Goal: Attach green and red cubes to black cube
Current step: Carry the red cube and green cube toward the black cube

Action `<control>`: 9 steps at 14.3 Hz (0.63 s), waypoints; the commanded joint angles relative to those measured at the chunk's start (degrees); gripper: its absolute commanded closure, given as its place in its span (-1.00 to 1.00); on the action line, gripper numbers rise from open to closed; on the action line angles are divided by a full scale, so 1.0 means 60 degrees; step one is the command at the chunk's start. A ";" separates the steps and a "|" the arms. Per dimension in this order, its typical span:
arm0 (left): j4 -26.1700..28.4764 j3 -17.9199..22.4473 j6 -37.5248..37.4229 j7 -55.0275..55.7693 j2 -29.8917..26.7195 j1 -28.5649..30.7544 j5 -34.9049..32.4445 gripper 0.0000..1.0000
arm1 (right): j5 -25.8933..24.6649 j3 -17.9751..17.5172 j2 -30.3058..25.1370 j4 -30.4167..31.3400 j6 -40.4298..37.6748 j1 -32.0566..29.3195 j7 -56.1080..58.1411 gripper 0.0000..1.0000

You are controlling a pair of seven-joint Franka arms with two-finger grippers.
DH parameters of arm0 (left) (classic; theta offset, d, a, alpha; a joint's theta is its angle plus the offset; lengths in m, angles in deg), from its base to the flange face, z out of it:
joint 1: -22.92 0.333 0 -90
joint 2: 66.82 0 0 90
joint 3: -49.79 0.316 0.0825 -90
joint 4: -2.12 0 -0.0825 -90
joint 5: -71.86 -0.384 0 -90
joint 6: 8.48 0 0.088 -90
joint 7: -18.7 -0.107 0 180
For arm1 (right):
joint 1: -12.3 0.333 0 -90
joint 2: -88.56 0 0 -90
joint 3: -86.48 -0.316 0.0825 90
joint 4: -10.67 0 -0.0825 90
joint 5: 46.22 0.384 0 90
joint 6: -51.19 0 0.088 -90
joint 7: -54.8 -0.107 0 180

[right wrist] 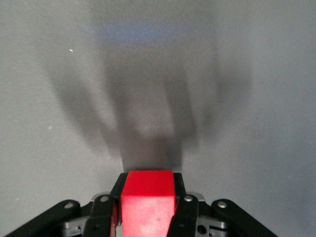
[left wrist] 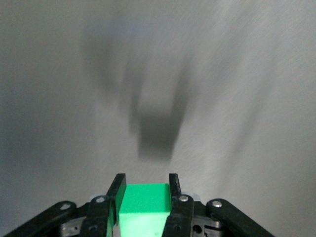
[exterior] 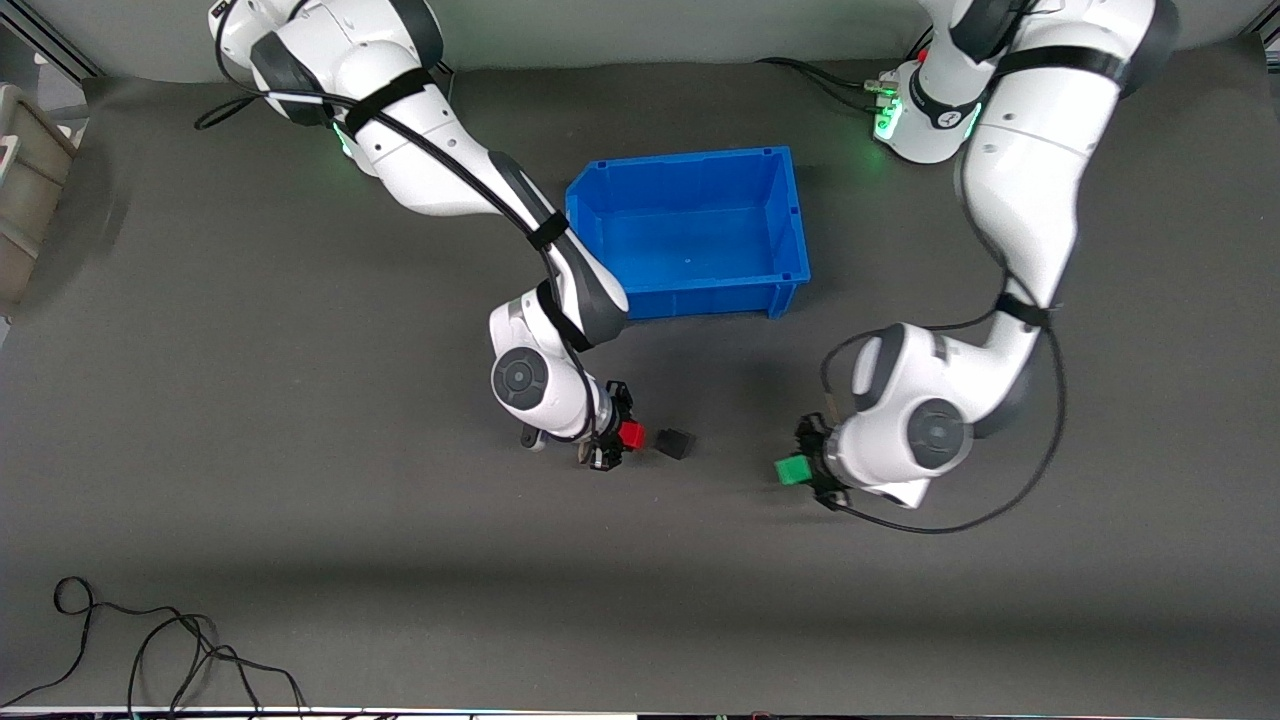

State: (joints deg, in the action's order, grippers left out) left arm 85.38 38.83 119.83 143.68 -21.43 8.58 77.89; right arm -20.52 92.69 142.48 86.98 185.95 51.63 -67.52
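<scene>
I need to release the green cube from my left gripper against the black cube's side opposite the red cube (exterior: pixel 691 445). The green cube is now low over the table.
The black cube (exterior: pixel 675 443) sits on the grey table, nearer to the front camera than the blue bin. My right gripper (exterior: pixel 622 433) is shut on the red cube (exterior: pixel 632 435) and holds it low, just beside the black cube on the right arm's side with a small gap. In the right wrist view the red cube (right wrist: pixel 147 197) fills the space between the fingers (right wrist: pixel 180 190). My left gripper (exterior: pixel 806 468) is shut on the green cube (exterior: pixel 792 469), low over the table, well apart from the black cube toward the left arm's end. The left wrist view shows the green cube (left wrist: pixel 144 202) gripped.
An open blue bin (exterior: pixel 790 215) stands between the two arms' bases. A beige container (exterior: pixel 25 190) sits at the right arm's end of the table. Loose black cables (exterior: pixel 150 650) lie near the front edge.
</scene>
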 commanded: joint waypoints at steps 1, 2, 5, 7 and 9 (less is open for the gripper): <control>-0.0312 0.0128 0.0176 0.0672 0.0182 -0.0320 0.0109 1.00 | -0.0196 0.0107 0.0447 -0.0676 -0.0268 0.0109 -0.0722 1.00; -0.0312 0.0128 0.0206 0.1022 0.0284 -0.0422 0.0080 1.00 | -0.0196 0.0107 0.0491 -0.0735 -0.0283 0.0109 -0.0738 1.00; -0.0414 0.0157 0.1052 0.1582 0.0534 -0.1184 0.0006 1.00 | -0.0181 0.0107 0.0535 -0.0911 -0.0283 0.0124 -0.0927 1.00; -0.0443 0.0172 0.1449 0.1436 0.0694 -0.1621 -0.0255 1.00 | -0.0196 0.0107 0.0652 -0.1086 -0.0283 0.0153 -0.1089 1.00; -0.0531 0.0187 0.1859 0.1377 0.0958 -0.1975 -0.0885 1.00 | -0.0196 0.0107 0.0798 -0.1189 -0.0283 0.0255 -0.1263 1.00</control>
State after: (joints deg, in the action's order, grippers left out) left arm 84.67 38.86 129.26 150.95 -17.89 -0.74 75.28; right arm -20.52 92.71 145.03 83.32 185.59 52.08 -71.36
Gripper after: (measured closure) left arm 0.604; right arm 0.599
